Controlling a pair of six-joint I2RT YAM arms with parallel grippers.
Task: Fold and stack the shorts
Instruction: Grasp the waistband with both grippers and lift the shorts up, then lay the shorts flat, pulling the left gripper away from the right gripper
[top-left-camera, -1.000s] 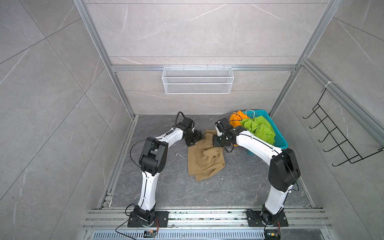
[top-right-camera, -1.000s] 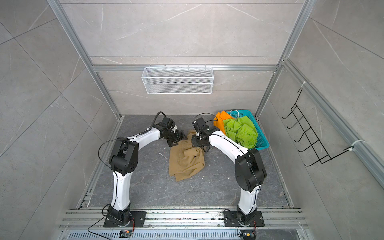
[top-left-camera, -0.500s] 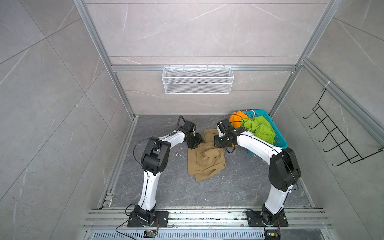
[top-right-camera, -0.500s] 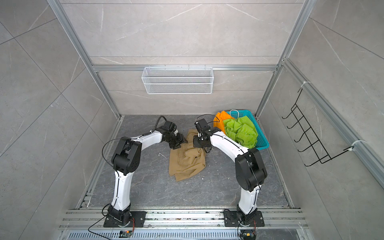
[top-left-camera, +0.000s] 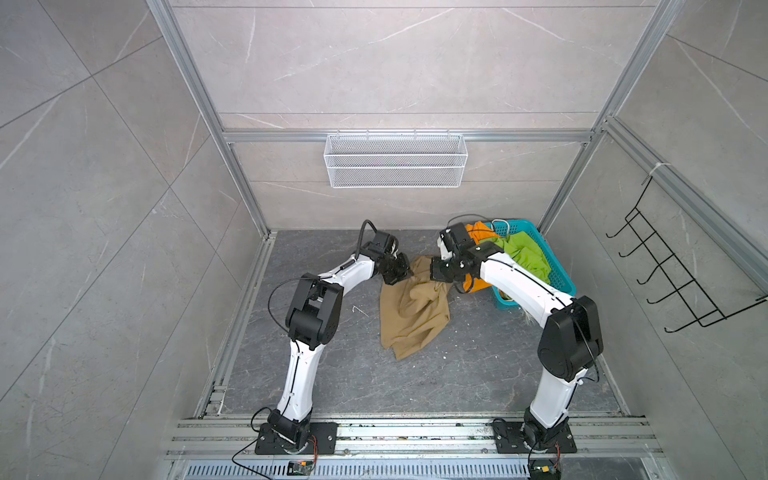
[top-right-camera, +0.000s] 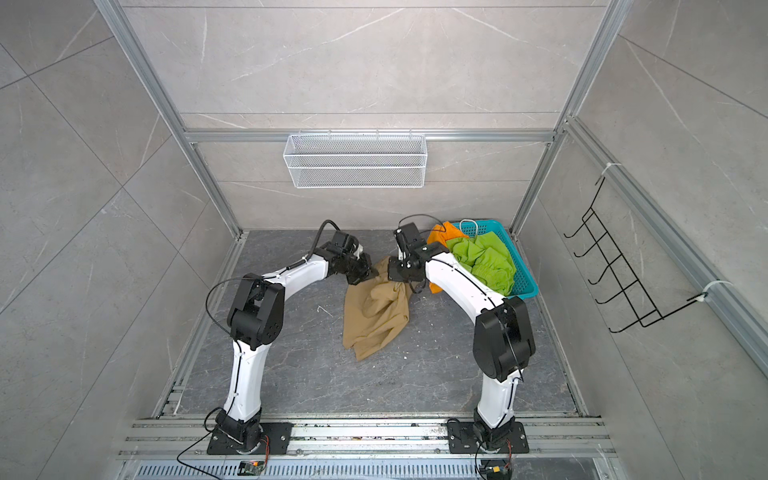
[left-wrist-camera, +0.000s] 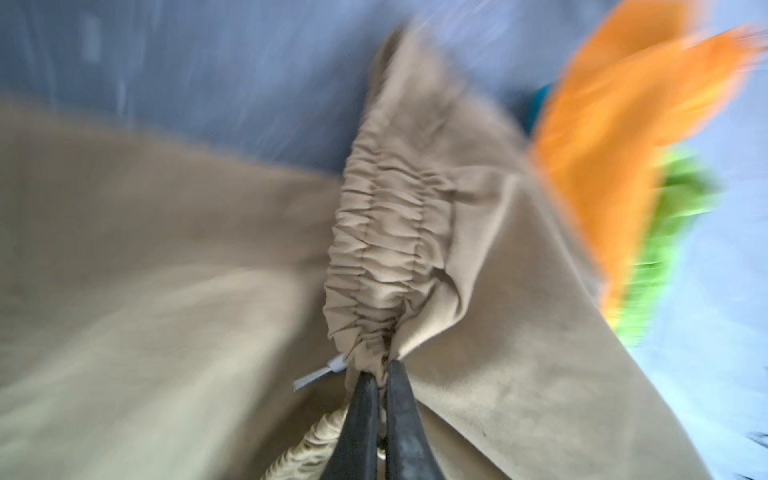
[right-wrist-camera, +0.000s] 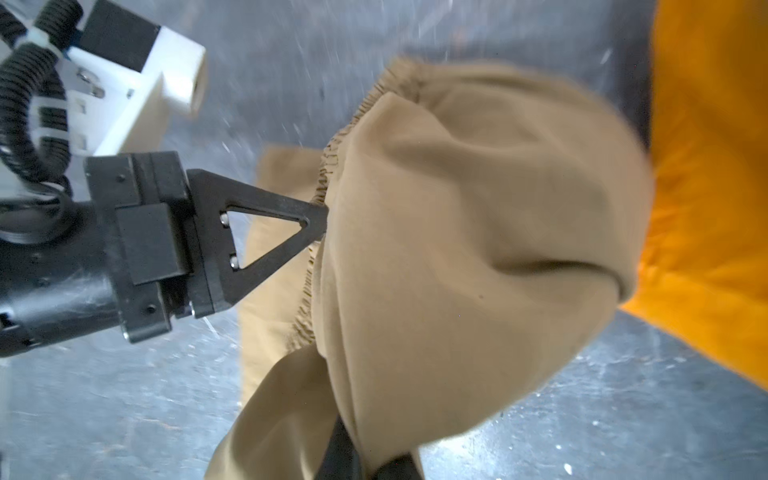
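Note:
My left gripper is going to let go of the khaki shorts' gathered waistband on the grey floor (top-left-camera: 321, 291) under the black elbow of its arm. The shorts now lie crumpled mid-floor.
The khaki shorts (top-left-camera: 413, 307) (top-right-camera: 376, 309) lie crumpled mid-floor, their far edge lifted between both grippers. My left gripper (top-left-camera: 405, 274) (top-right-camera: 368, 276) (left-wrist-camera: 380, 370) is shut on the gathered waistband of the khaki shorts (left-wrist-camera: 386, 224). My right gripper (top-left-camera: 434, 274) (top-right-camera: 392, 274) (right-wrist-camera: 365, 457) is shut on the other side of the khaki shorts (right-wrist-camera: 457, 249), whose fabric drapes over and hides most of its fingers. The left gripper (right-wrist-camera: 322, 224) also shows in the right wrist view. Green shorts (top-left-camera: 525, 255) (top-right-camera: 484, 259) and orange shorts (top-left-camera: 478, 232) (top-right-camera: 444, 232) sit in the teal basket (top-left-camera: 561, 282) (top-right-camera: 525, 286).
The teal basket stands in the far right corner against the wall frame. A white wire shelf (top-left-camera: 395, 160) hangs on the back wall and a black hook rack (top-left-camera: 665, 282) on the right wall. Aluminium rails (top-left-camera: 415, 432) run along the front edge.
My left gripper has moved right to the khaki waistband and closed on it. The right gripper has kept its hold with little movement.

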